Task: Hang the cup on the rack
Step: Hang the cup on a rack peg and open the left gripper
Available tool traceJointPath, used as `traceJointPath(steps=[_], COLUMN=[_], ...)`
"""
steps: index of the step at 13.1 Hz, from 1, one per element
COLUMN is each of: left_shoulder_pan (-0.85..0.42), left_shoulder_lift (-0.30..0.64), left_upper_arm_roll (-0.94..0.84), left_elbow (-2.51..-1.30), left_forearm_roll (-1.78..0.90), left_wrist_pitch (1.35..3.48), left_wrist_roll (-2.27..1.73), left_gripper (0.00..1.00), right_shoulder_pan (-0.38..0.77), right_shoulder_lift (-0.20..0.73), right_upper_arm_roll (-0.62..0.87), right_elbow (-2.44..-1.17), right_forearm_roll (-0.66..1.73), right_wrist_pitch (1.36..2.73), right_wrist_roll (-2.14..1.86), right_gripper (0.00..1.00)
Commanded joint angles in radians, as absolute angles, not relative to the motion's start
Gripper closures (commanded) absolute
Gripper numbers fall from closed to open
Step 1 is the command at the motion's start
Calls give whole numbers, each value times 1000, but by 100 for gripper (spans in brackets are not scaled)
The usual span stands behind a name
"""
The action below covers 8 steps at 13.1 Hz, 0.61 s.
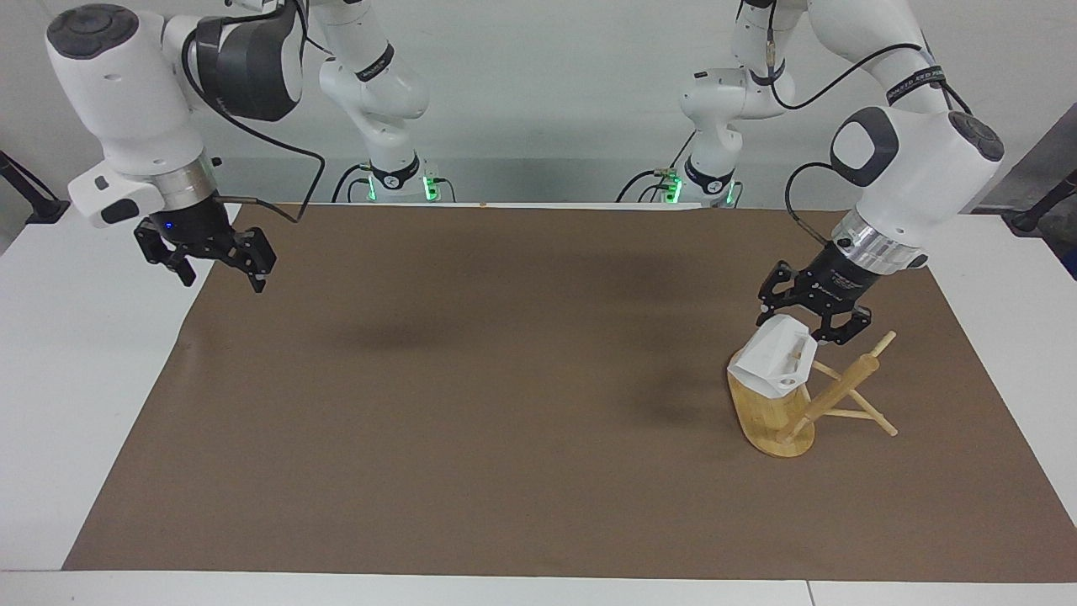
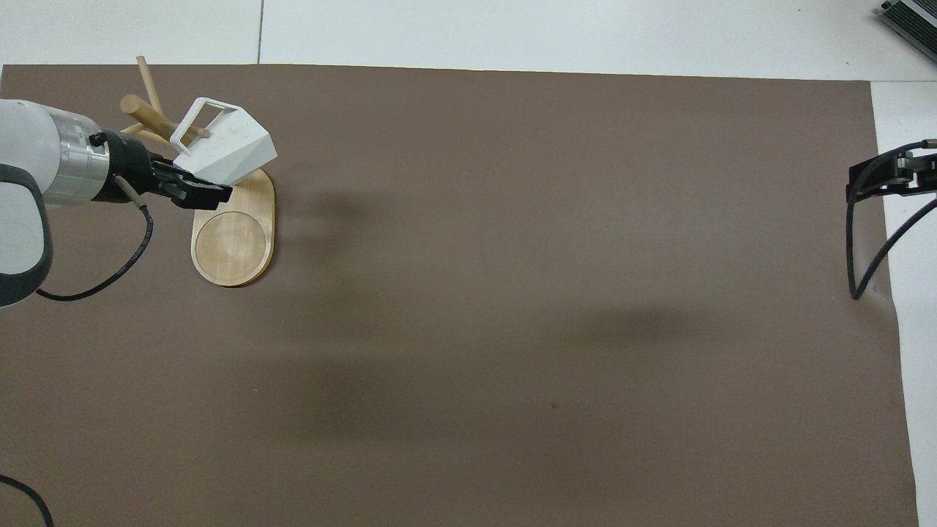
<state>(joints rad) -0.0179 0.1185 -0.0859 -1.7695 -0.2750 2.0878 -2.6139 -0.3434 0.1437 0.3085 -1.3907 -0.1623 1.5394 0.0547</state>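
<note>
The robot's left gripper will release the white cup on the rack's thin peg [image 2: 208, 140] beside the thick post.
The white faceted cup [image 1: 772, 368] is tilted over the bamboo rack's oval base [image 1: 761, 408], against the rack's pegs. In the overhead view the cup [image 2: 234, 150] has a thin peg [image 2: 196, 132] showing through its handle opening. The rack's thick post [image 1: 837, 391] slants up toward the left arm's end of the table. My left gripper [image 1: 803, 328] is shut on the cup from above and also shows in the overhead view [image 2: 212, 192]. My right gripper [image 1: 210, 268] is open and empty, raised over the mat's edge at the right arm's end; only part of it shows in the overhead view [image 2: 867, 179].
A brown mat [image 1: 505, 404] covers most of the white table [image 1: 76, 379]. Nothing else stands on it. The rack's base [image 2: 234, 241] lies near the mat's corner at the left arm's end, far from the robots.
</note>
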Motion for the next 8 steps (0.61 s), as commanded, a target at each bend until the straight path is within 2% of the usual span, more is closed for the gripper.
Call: traceJointPath(steps=[1,2,3,5,8], left_shoulder_pan=[-11,-6,3,3,6], left_shoulder_lift=[83,83,83,83,77], left_upper_arm_roll=[-86,-86,-86,-86,-84], left_elbow=[-1812,-1812,-1812,-1812,-1807], left_forearm_roll=[-245,-236,-235,-226,-218], left_wrist_pitch=[2118,2118,2108,2099,2059], left_wrist_roll=[-2635,-2634,-2634,-2625,-2623], left_gripper=[85,43,42,26,23], right_shoulder_pan=[-348,-350,-366,-396,-388], right_shoulder_lift=[114,101,83,55,52], right_upper_arm_roll=[311,308,307,307,308], right_elbow=[-1410,-1434,-1471,-1535,-1540], right_forearm_roll=[-163,-144,-124,-72,-68], right_wrist_pitch=[1494,1499,1506,1561,1583], right_wrist_roll=[80,80,83,71,74], right_gripper=[0,0,0,0,0])
